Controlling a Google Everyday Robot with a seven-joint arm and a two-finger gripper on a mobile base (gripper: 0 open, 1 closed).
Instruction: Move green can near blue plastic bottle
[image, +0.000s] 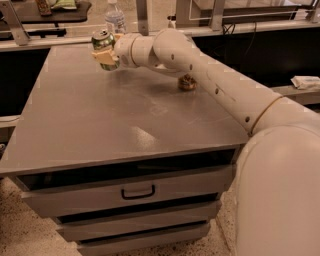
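I need to use my gripper to set the green can down on the grey table (113, 62) in front of the blue plastic bottle.
The green can (103, 46), with its silver top and pull tab, is held in my gripper (105, 54) at the far left part of the grey table (100, 120). The gripper's cream fingers (107, 59) are shut around the can's body, and the can looks lifted or just at the table surface. The blue plastic bottle (115, 19), clear with a white cap, stands at the table's far edge, just behind and to the right of the can. My white arm reaches in from the lower right across the table.
An orange-gold can (187, 82) stands on the table right of centre, partly hidden under my arm. The table has drawers (135, 192) below its front edge. Benches and metal posts stand behind the table.
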